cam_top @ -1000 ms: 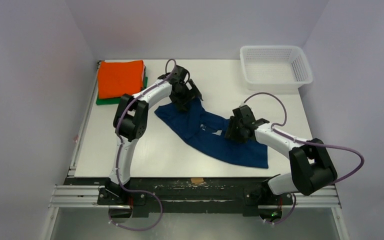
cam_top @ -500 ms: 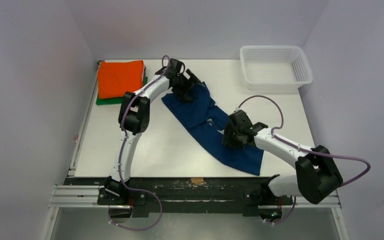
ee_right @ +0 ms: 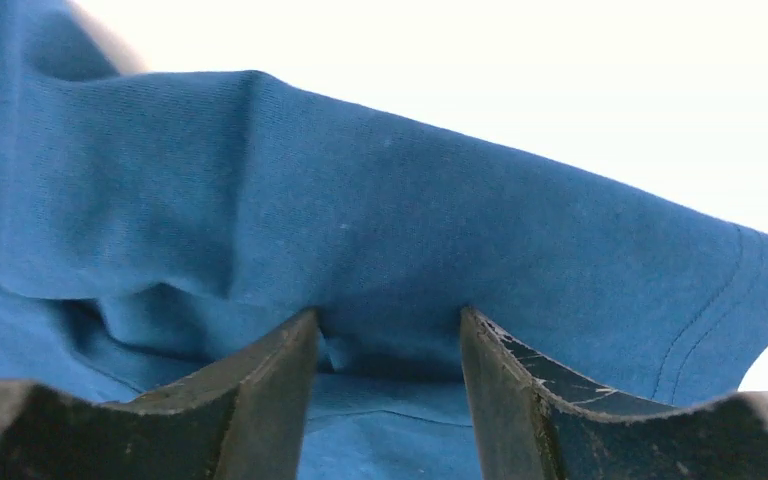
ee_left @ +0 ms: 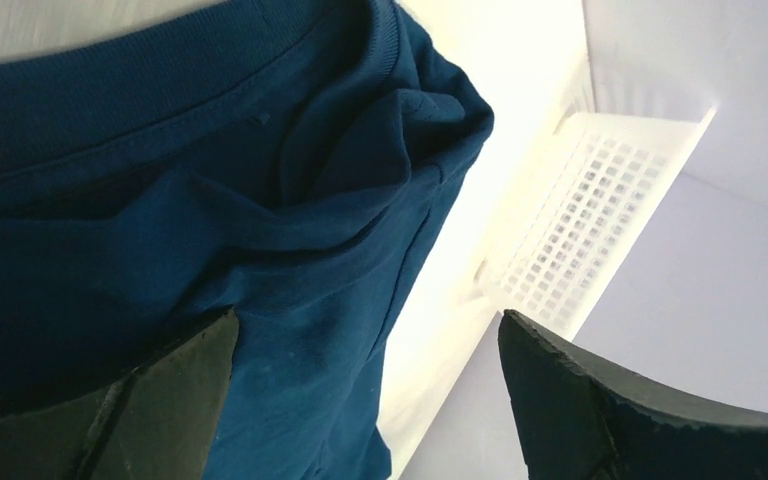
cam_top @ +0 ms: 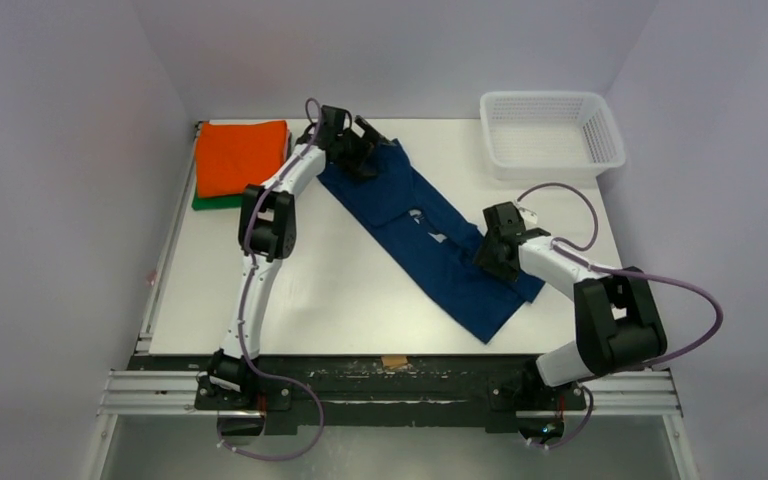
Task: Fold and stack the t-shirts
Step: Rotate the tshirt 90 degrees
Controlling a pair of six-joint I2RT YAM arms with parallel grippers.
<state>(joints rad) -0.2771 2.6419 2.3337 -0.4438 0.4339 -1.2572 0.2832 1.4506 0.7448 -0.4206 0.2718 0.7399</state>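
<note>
I should next move my right gripper to the hem corner (cam_top: 541, 285) nearest the white plastic mesh basket on the navy blue t-shirt and close it there.
The navy blue t-shirt (cam_top: 430, 240) lies stretched in a long diagonal band from the far middle of the table to the near right. A small bit of light print (cam_top: 425, 222) shows at its middle. My left gripper (cam_top: 365, 150) is at the shirt's far end, jaws wide open, with the cloth (ee_left: 160, 200) under its left finger and nothing held. My right gripper (cam_top: 490, 250) rests on the shirt's right edge. Its jaws (ee_right: 390, 345) stand partly apart with a raised fold of cloth (ee_right: 360, 200) at the tips. The folded orange shirt (cam_top: 240, 155) lies on the green one (cam_top: 205, 203) at the far left.
A white plastic mesh basket (cam_top: 550, 130) stands at the far right corner and also shows in the left wrist view (ee_left: 600, 210). Walls close in the table on the left, back and right.
My left gripper has moved toward the far edge, dragging the shirt's end with it and stretching the shirt out straight. My right gripper has shifted right and slightly away.
</note>
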